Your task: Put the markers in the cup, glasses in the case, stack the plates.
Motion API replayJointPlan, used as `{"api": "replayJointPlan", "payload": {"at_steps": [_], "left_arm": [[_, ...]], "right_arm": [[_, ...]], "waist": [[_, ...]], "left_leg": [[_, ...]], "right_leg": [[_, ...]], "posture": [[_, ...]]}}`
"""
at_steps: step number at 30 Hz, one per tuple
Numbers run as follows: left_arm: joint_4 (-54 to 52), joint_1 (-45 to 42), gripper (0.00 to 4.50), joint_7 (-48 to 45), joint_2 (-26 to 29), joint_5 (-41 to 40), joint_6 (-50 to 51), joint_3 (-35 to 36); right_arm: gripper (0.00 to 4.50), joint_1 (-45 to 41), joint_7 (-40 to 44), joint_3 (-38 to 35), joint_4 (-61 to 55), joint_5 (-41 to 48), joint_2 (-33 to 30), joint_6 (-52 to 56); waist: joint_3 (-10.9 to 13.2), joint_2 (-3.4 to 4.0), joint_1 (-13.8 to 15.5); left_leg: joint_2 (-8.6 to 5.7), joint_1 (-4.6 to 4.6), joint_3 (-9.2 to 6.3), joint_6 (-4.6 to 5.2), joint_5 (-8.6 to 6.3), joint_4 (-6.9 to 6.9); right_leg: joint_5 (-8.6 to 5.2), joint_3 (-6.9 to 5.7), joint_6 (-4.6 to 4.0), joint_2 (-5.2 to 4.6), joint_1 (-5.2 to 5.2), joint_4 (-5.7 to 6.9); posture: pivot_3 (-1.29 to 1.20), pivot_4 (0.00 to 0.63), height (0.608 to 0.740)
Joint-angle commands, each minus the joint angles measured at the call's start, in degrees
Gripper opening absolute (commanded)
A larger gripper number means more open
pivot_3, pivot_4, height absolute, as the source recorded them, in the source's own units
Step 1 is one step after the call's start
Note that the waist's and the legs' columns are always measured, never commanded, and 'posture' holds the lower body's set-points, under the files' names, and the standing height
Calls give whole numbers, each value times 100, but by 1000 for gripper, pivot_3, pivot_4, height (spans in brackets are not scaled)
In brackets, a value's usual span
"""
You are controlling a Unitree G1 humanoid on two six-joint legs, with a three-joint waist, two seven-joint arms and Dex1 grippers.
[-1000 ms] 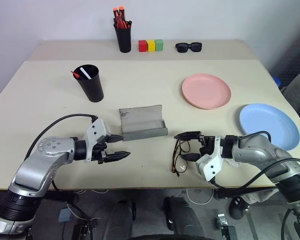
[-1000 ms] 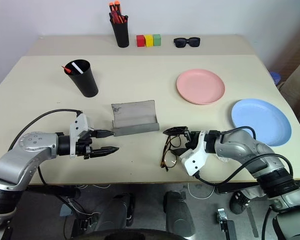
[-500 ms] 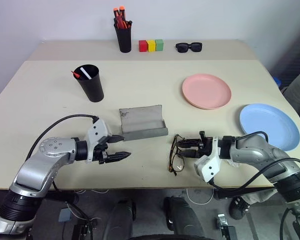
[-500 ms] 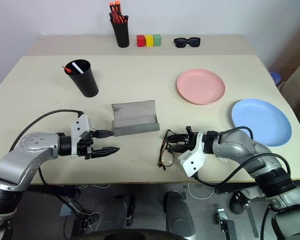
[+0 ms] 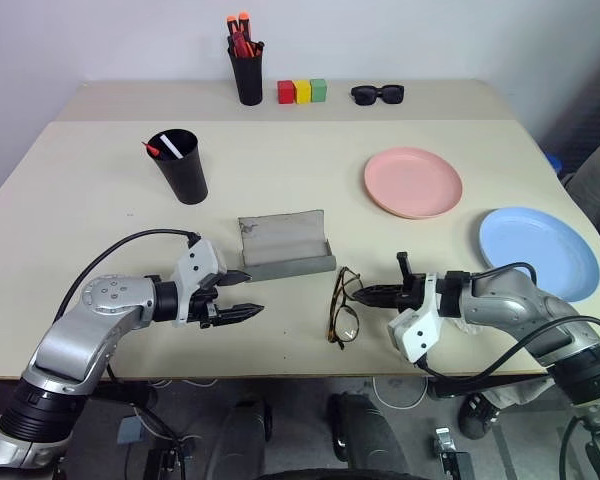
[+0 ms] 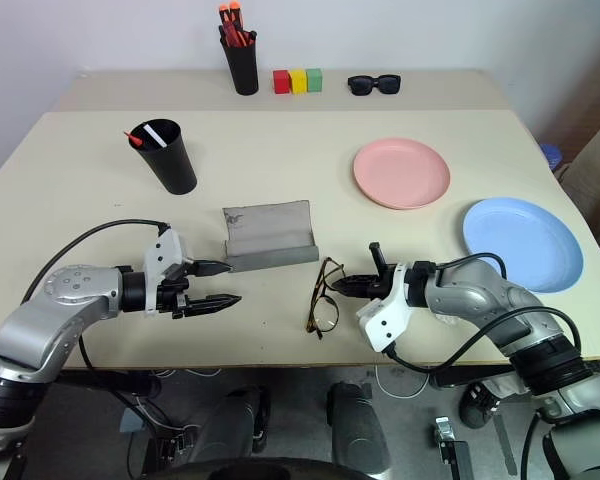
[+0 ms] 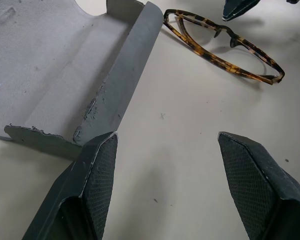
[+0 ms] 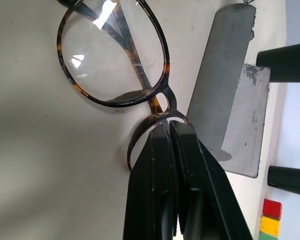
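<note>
The shut fingers of my right gripper reach only the rim beside the glasses' bridge, so they should open, move forward and pinch the bridge itself (image 8: 170, 100) before lifting.
The tortoiseshell glasses (image 5: 342, 305) lie flat on the table, just right of the open grey case (image 5: 285, 243). My right gripper (image 5: 365, 296) is shut, and its tips (image 8: 169, 127) rest against the frame beside the bridge; I cannot tell whether the rim is pinched. My left gripper (image 5: 252, 292) hangs open and empty at the case's near left corner (image 7: 65, 65). The markers (image 5: 165, 148) stand in the black cup (image 5: 183, 165) at the back left. The pink plate (image 5: 412, 181) and the blue plate (image 5: 537, 250) lie apart on the right.
A black pen holder (image 5: 245, 72) with orange-capped pens, three coloured blocks (image 5: 301, 91) and black sunglasses (image 5: 377, 94) stand along the far edge. The table's front edge runs close below both grippers.
My right gripper has gone from open to shut. Meanwhile the glasses slid left towards the case and turned a little. The left arm has stayed still.
</note>
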Motion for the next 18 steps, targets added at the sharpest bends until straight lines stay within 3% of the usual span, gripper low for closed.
{"api": "replayJointPlan", "payload": {"at_steps": [1, 11, 14, 16, 18], "left_arm": [[-100, -84, 3285, 20, 9, 1, -69, 23], [-117, -72, 3285, 39, 13, 2, -75, 22], [-127, -62, 3285, 42, 13, 4, -82, 20], [-121, -65, 3285, 42, 11, 11, -91, 12], [-106, -84, 3285, 35, 4, 15, -98, -4]], "right_arm": [[33, 5, -21, -46, -149, 154, 46, 25], [33, 28, 254, 31, -228, 440, 42, 300], [904, 47, 319, 14, -270, 501, 38, 351], [1778, 43, 261, -13, -275, 440, 62, 313], [2159, 37, 203, -25, -264, 375, 87, 274]], "waist": [[0, 0, 0], [0, 0, 0], [0, 0, 0], [0, 0, 0], [0, 0, 0]], "left_leg": [[0, 0, 0, 0, 0, 0], [0, 0, 0, 0, 0, 0], [0, 0, 0, 0, 0, 0], [0, 0, 0, 0, 0, 0], [0, 0, 0, 0, 0, 1]], "right_leg": [[0, 0, 0, 0, 0, 0], [0, 0, 0, 0, 0, 0], [0, 0, 1, 0, 0, 1], [1, 0, 1, 0, 0, 1], [1, 0, 1, 0, 1, 1]], "posture": [[0, 150, 740], [0, 150, 740], [0, 150, 740], [0, 150, 740], [0, 150, 740]]}}
